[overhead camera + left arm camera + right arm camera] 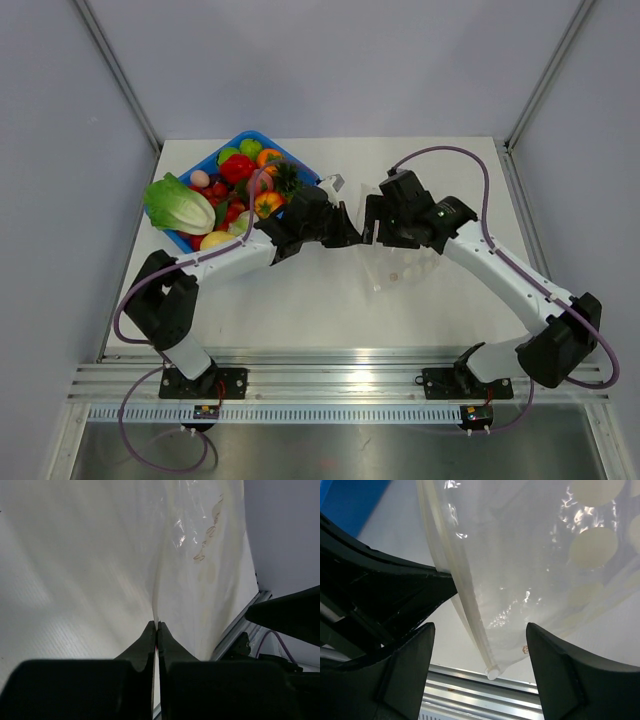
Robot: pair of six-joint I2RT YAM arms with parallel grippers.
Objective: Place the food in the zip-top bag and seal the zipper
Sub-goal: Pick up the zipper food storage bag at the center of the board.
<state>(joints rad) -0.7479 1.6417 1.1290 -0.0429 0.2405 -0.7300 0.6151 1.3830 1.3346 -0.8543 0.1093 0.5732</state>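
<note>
The zip-top bag's edges are close together by my left gripper, so next my right gripper pinches the dotted side's edge [473,617] and pulls it away before putting food in.
The zip-top bag [398,268] is a clear pouch with white dots, held up at mid-table. My left gripper [348,235] is shut on its mouth edge; in the left wrist view the shut gripper [156,626] pinches the pale zipper [155,602], with the bag [205,550] beyond. My right gripper [372,232] is open right beside the left one. In the right wrist view the open gripper [479,626] straddles the zipper [465,600] without touching it, and the bag [540,565] hangs above. The food [237,168] lies in the blue bin. I see no food in the bag.
The blue bin [250,135] stands at the back left, with a toy lettuce [180,203] hanging over its left rim. The left gripper's black body [380,595] fills the left of the right wrist view. A metal rail [340,385] runs along the near table edge.
</note>
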